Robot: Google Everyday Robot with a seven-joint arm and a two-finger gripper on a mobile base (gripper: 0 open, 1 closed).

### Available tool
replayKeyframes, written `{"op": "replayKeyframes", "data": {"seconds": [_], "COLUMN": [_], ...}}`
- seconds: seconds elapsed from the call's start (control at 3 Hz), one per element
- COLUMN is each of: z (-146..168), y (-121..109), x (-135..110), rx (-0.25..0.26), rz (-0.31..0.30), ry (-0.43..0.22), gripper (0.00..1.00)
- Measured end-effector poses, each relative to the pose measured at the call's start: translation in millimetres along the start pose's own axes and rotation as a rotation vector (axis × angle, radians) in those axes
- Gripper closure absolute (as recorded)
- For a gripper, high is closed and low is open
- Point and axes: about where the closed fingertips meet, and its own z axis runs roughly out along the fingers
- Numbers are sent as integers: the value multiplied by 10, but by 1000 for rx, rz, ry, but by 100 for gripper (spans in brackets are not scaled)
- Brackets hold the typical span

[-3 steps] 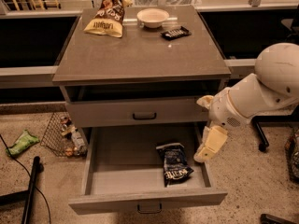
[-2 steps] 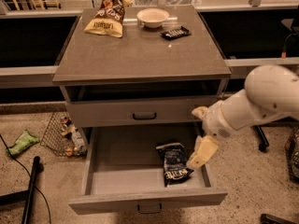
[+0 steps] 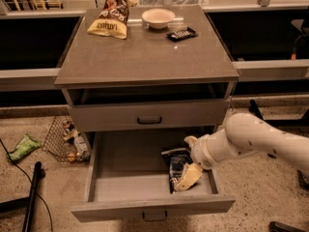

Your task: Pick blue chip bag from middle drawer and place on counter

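Observation:
Next, I close on the blue chip bag's side edge (image 3: 185,166), around the middle of the side facing the white arm.
The blue chip bag (image 3: 175,164) lies in the right part of the open middle drawer (image 3: 120,206), which is pulled out at the cabinet's bottom. My gripper (image 3: 186,161) is down in the drawer on the end of the white arm that comes in from the right. It is open, with one cream finger (image 3: 190,140) behind the bag and the other finger (image 3: 188,177) over the bag's front right edge. The counter (image 3: 145,57) is the grey-brown top slab above.
On the counter's far side are a yellow-and-brown chip bag (image 3: 112,16), a white bowl (image 3: 158,17) and a black candy bar (image 3: 181,33). A shut grey drawer front (image 3: 149,115) sits above the open drawer. A wire basket (image 3: 65,139) and a green wrapper (image 3: 21,148) are on the floor at left.
The arm has swung left and down from beside the cabinet into the drawer. The open gripper now straddles the blue chip bag. The bag has not moved.

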Motion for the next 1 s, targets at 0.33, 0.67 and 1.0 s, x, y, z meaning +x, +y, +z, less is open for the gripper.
{"op": "replayKeyframes", "data": {"seconds": [0.33, 0.67, 1.0], "z": [493, 494, 719], "y": [-135, -136, -315], "x": [322, 323, 509], "rx": [-9, -9, 33], "rz": [76, 76, 105], "ry": [-40, -40, -47], "gripper": [0, 0, 0]}}
